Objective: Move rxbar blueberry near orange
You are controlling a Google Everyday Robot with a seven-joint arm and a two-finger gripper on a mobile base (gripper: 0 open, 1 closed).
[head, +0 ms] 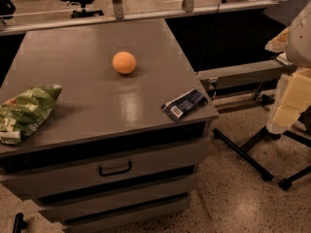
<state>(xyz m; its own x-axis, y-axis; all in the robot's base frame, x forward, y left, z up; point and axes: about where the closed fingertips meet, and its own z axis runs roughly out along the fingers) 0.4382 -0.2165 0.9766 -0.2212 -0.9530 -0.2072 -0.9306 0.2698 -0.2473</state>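
Note:
The rxbar blueberry has a white barcode patch at its end. My gripper will close just beyond that patch, on the middle of the rxbar blueberry (188, 102).
The orange (124, 62) sits on the grey cabinet top (87, 81), a little behind the middle. The rxbar blueberry (184, 104), a flat dark blue wrapper with a white barcode patch, lies at the front right corner of the top, close to the edge. It is well apart from the orange. My gripper (286, 108) is at the far right of the view, off the side of the cabinet and above the floor. It is away from both things and holds nothing that I can see.
A green chip bag (24, 111) lies at the front left edge of the top. The cabinet has drawers with a handle (115, 169). Black stand legs (243, 154) cross the floor at the right. A rail and office chairs are behind.

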